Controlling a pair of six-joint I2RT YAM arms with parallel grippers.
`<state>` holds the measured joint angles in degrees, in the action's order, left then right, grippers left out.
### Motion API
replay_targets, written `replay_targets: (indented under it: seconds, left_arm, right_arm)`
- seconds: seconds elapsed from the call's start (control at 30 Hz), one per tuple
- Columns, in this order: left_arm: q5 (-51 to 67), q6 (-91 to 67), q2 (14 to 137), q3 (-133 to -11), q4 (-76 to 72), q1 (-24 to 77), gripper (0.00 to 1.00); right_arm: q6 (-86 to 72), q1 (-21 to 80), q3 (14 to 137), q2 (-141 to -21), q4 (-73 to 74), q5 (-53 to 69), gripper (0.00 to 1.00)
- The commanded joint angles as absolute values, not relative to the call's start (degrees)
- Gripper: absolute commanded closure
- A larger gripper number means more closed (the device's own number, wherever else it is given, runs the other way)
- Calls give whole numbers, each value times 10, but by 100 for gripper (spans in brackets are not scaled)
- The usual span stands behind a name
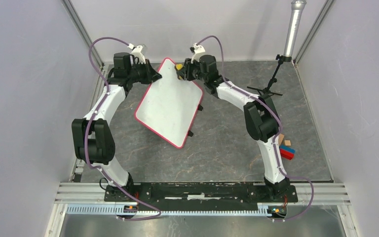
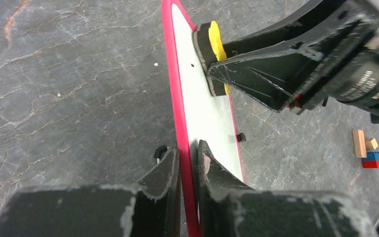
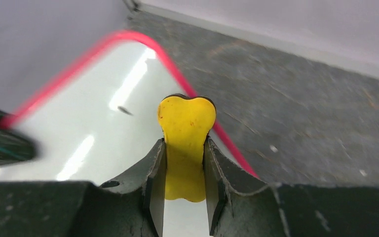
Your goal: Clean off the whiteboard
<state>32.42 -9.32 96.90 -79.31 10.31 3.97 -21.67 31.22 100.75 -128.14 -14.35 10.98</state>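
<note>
I need to use my right gripper to set the yellow eraser down on the table (image 1: 253,139) near the wooden blocks, on the side of them toward the whiteboard.
The whiteboard (image 1: 168,101), white with a thin red rim, is tilted up off the table near the back. My left gripper (image 1: 157,76) is shut on its left rim; in the left wrist view the fingers (image 2: 188,150) pinch the red edge (image 2: 176,98) from both sides. My right gripper (image 1: 181,70) is shut on a yellow eraser (image 3: 186,123), whose dark felt side presses on the board's top corner (image 2: 205,44). A small dark mark (image 3: 124,110) shows on the white surface (image 3: 103,113) left of the eraser. The rest of the visible surface looks blank.
Small black clips (image 1: 190,133) stick out of the board's right edge. Wooden and red-blue blocks (image 1: 286,148) lie by the right arm's base. A black stand (image 1: 271,84) and a metal pole (image 1: 293,29) rise at the back right. Walls close in on both sides.
</note>
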Motion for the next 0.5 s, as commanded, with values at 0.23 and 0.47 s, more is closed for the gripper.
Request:
replay_targets:
  seconds: [0.23, 0.47]
  left_arm:
    - [352, -15, 951, -802, 106, 69, 98]
    - [354, -18, 949, -803, 106, 69, 98]
  right_arm:
    - [-241, 342, 1115, -1325, -112, 183, 79]
    - [-294, 303, 1020, -1320, -110, 181, 79]
